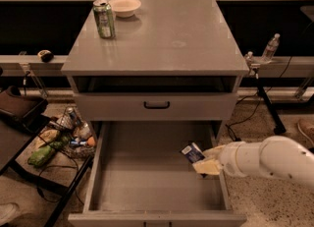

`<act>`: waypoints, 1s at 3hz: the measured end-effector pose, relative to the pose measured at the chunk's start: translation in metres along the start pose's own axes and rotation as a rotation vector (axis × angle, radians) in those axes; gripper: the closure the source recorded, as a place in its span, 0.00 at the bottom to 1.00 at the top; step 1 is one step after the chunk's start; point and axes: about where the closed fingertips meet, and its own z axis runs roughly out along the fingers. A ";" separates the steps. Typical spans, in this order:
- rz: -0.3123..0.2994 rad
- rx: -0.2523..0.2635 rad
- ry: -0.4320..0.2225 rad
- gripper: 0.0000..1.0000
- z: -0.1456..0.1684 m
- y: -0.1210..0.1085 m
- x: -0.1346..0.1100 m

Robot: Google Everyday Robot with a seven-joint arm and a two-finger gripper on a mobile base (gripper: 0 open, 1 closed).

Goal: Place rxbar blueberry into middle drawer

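Note:
My gripper needs to release the rxbar blueberry, now hanging tilted above the drawer, on the middle drawer's bottom [138, 171], a little off centre towards the basket of clutter.
The rxbar blueberry [192, 153], a small dark blue bar with pale markings, is held in my gripper [200, 159]. The gripper is shut on it. My white arm [265, 159] reaches in from the right. The bar hangs above the right side of the open drawer [142, 177], a wide grey tray pulled out at the bottom of the cabinet. The bar is tilted and does not touch the drawer floor.
A closed drawer front with a black loop handle [157, 105] sits above the open tray. A green can [104, 18] and a pale bowl [124, 6] stand on the cabinet top. A basket of clutter [64, 135] lies at the left, and a water bottle [270, 48] stands at the right.

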 end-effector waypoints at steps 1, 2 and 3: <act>-0.107 -0.061 0.075 1.00 0.077 0.051 -0.001; -0.098 -0.058 0.130 1.00 0.115 0.063 0.003; -0.057 -0.073 0.201 1.00 0.157 0.067 0.002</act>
